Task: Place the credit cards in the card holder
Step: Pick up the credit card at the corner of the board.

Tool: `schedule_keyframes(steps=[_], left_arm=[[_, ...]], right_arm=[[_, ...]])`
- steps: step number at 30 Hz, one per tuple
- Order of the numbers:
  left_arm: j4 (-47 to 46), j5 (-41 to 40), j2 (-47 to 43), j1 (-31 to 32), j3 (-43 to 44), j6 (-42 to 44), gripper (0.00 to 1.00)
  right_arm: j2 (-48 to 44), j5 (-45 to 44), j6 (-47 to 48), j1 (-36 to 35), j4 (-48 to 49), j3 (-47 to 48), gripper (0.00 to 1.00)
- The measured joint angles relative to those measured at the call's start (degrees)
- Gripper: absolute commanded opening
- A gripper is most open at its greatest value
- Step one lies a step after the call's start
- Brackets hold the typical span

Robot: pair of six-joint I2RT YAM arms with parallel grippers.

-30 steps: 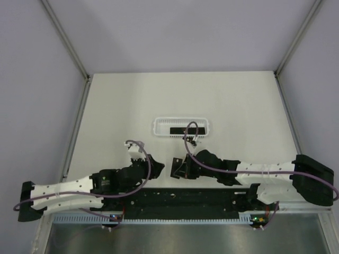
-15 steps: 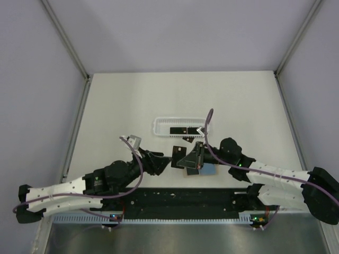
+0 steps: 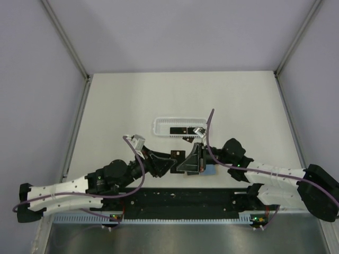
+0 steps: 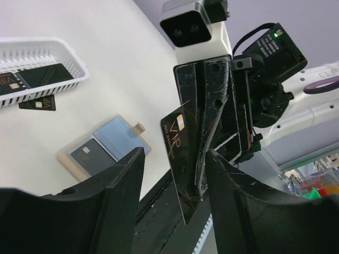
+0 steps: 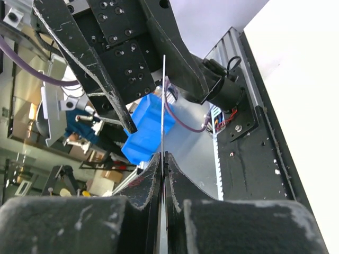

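Note:
The robot's right gripper holds the black credit card off-center by its near end, so the left gripper should steady the card while the right gripper takes hold again at its middle (image 3: pixel 178 159).
My right gripper (image 3: pixel 189 159) is shut on a black credit card (image 3: pixel 179 155) and holds it on edge above the table. In the right wrist view the card (image 5: pixel 163 106) shows edge-on between the closed fingertips of the gripper (image 5: pixel 163 155). My left gripper (image 3: pixel 165 162) is open, and in the left wrist view the gripper (image 4: pixel 176 154) straddles the held card (image 4: pixel 177 140) without touching it. The tan card holder (image 4: pixel 74 161) lies open on the table with a black card (image 4: pixel 90 156) in it. It is partly hidden under my right gripper in the top view (image 3: pixel 210 170).
A white perforated basket (image 3: pixel 159 127) holds black cards behind the grippers; it also shows in the left wrist view (image 4: pixel 63 50). One more black card (image 3: pixel 186 140) lies on the table in front of it. The black base rail (image 3: pixel 175 198) runs along the near edge.
My right gripper has lifted the card and turned it toward the left arm. My left gripper has moved right until its open fingers flank the card.

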State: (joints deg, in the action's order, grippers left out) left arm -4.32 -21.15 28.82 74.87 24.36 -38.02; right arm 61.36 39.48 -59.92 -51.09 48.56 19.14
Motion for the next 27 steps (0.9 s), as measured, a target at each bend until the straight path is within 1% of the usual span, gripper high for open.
schedule_keyframes(steps=[3,7,8,9,11,12,16,18,23,27], left_arm=[[-1.6,1.7,1.1,0.0,0.0,0.6,0.36],[-3.0,3.1,1.9,0.0,0.0,1.3,0.1],[-3.3,3.3,2.0,0.0,0.0,1.3,0.03],[-4.0,3.7,2.0,0.0,0.0,1.4,0.0],[-4.7,4.2,1.9,0.0,0.0,1.3,0.0],[-4.9,4.4,1.9,0.0,0.0,1.3,0.0],[-5.7,4.2,1.7,0.0,0.0,1.0,0.0],[-6.2,3.8,1.2,0.0,-0.4,0.5,0.0],[-6.7,3.3,0.5,0.0,-1.5,-0.3,0.0],[-7.1,3.3,0.5,0.0,-1.5,-0.8,0.0]], right_arm=[[1.2,1.5,-1.1,0.0,1.8,0.0,0.0],[1.4,2.7,-1.9,0.0,3.2,0.0,0.0],[1.4,2.8,-1.8,0.0,3.3,0.0,0.01],[1.4,2.6,-1.8,0.0,3.1,0.0,0.06],[1.4,2.3,-1.7,0.1,3.1,0.0,0.18],[1.2,2.2,-1.6,0.1,3.1,0.0,0.22],[0.0,-0.2,-1.2,0.2,2.3,0.0,0.32],[-1.4,-2.6,-1.2,0.2,2.7,-0.7,0.35],[-3.7,-8.4,-1.4,0.2,5.5,-3.9,0.35],[-3.8,-10.5,-1.4,0.2,6.7,-4.2,0.35]])
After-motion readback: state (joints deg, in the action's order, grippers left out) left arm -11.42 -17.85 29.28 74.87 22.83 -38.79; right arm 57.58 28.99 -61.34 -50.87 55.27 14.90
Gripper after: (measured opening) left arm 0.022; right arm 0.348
